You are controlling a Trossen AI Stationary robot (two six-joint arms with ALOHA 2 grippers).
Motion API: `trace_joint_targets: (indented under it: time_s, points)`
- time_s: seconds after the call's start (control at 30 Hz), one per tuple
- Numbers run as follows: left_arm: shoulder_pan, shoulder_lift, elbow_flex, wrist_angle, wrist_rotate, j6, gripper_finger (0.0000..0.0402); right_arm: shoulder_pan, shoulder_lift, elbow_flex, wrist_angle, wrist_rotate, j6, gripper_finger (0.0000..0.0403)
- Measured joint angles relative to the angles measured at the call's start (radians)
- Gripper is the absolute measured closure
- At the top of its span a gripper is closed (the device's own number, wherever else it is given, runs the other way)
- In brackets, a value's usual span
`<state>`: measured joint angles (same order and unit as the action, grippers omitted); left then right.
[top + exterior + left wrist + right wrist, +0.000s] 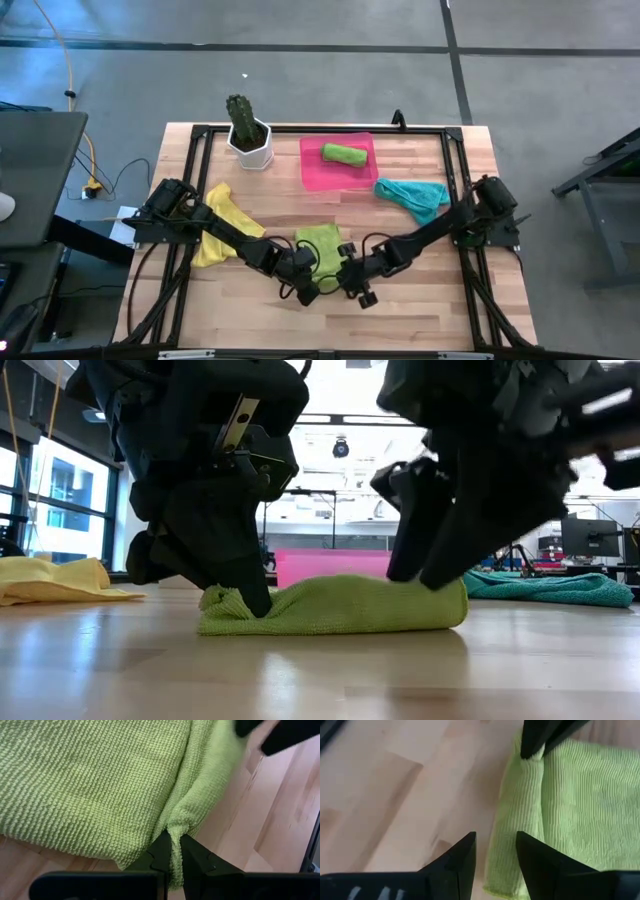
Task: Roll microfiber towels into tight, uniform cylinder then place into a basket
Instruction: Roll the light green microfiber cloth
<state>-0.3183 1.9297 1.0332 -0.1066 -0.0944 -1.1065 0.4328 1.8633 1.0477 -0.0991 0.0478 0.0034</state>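
The towel slants and gets narrow at my left gripper, so my right gripper should pinch the towel's other end (506, 865) before my left gripper lets go and grips its end of the towel again.
A lime green towel (318, 243) lies on the table's near middle, and its near edge is turned over into a thick strip (517, 815). My left gripper (308, 290) is shut on that strip's left end. My right gripper (358, 290) is open at the strip's right end (440, 600), and the towel's edge shows beside its fingers in the right wrist view (496, 855). A second green towel (343, 153), rolled up, lies in the pink basket (315, 175). The yellow towel (222, 232) lies crumpled at the left. The teal towel (415, 195) lies crumpled at the right. My left gripper pinches a small raised fold (172, 851) of the towel's turned-over near edge between its two fingers, at the left end. The fingers slant down from the table's near left. The towel lies slack on the table. Whether my right gripper touches the towel, I cannot tell.
A white pot with a green cactus (248, 135) stands at the far left, beside the basket. A black frame (195, 135) runs round the table top. Bare wood (430, 300) shows at the near right.
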Motion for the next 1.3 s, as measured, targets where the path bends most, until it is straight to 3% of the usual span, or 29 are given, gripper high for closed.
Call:
trace_joint_targets:
  time_s: [0.13, 0.37, 0.67, 0.87, 1.3]
  points:
    - [0.0, 0.0, 0.0, 0.0, 0.0, 0.0, 0.0383, 0.0, 0.016, 0.0, -0.001, 0.072, -0.001, 0.0269]
    - [0.0, 0.0, 0.0, 0.0, 0.001, -0.007, 0.0382, 0.0, 0.057, 0.001, 0.002, 0.109, -0.003, 0.0269]
    - [0.0, 0.0, 0.0, 0.007, 0.003, 0.003, 0.0382, 0.0, 0.107, 0.005, 0.007, 0.116, 0.017, 0.0269]
    - [0.0, 0.003, -0.003, 0.054, 0.018, 0.111, 0.038, 0.0, 0.108, 0.005, 0.003, 0.113, 0.023, 0.0269]
    - [0.016, -0.004, -0.002, 0.061, 0.001, 0.275, 0.0311, 0.0, 0.109, 0.003, -0.002, 0.094, 0.067, 0.0269]
